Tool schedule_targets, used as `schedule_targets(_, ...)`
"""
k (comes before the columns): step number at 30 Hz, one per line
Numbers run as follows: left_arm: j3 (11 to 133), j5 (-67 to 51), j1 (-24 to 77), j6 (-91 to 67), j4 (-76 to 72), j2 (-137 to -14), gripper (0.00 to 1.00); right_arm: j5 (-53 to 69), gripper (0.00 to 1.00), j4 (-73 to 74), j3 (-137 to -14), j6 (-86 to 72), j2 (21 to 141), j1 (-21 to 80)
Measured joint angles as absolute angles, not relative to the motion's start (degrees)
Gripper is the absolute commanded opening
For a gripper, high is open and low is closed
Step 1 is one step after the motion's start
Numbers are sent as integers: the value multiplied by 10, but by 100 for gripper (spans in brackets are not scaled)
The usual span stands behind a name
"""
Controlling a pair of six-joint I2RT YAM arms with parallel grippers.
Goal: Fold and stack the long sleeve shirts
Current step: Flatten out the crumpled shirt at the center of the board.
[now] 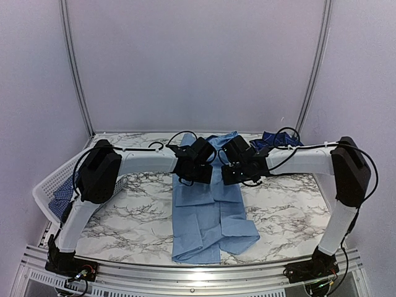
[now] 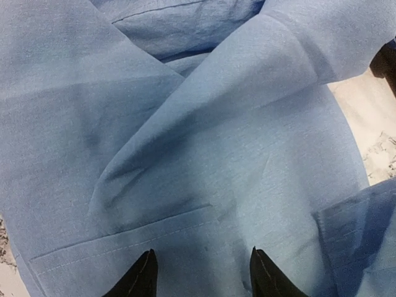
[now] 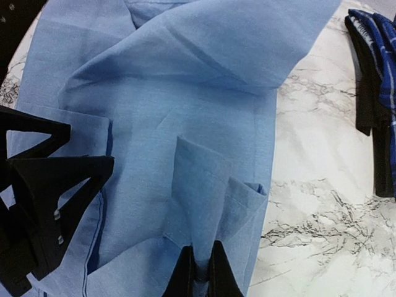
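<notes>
Both sleeves are folded in over the light blue shirt's body, so I should use my left gripper to grab the cuff [image 2: 193, 226] under it before both grippers pull the sleeves open.
A plain light blue long sleeve shirt [image 1: 207, 216] lies lengthwise down the middle of the marble table [image 1: 291, 210], partly folded. Both grippers hang over its far half. My left gripper [image 2: 203, 272] is open, its two fingertips spread just above the blue cloth [image 2: 216, 154] near a stitched hem. My right gripper [image 3: 201, 257] is shut on a raised fold of the same shirt [image 3: 185, 93] near its right edge. From above, the left gripper [image 1: 195, 167] and right gripper [image 1: 238, 167] sit close together. A dark navy plaid shirt [image 1: 281, 139] lies at the back right.
A white basket [image 1: 46, 185] stands at the table's left edge with a blue-and-white check shirt [image 1: 62, 199] in it. The left gripper's black body [image 3: 37, 185] shows close by in the right wrist view. The plaid shirt [image 3: 374, 93] lies on marble to the right.
</notes>
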State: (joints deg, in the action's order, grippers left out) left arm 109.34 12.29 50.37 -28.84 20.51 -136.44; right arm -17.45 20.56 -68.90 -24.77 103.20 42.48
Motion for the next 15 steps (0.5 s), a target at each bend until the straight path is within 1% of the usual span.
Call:
schedule_targets(3, 1107, 141, 503, -290, 218, -1375, 28, -183, 2, 206, -682, -253, 1019, 425)
schedule_targets(9, 1109, 163, 503, -290, 226, -1375, 1, -198, 2, 207, -681, -255, 1011, 425)
schedule_targets(12, 1108, 168, 500, -289, 227, -1373, 0, -203, 2, 211, -681, -255, 1011, 422)
schedule_targets(15, 1101, 165, 497, -288, 226, -1368, 24, -205, 2, 211, -681, -255, 1011, 419)
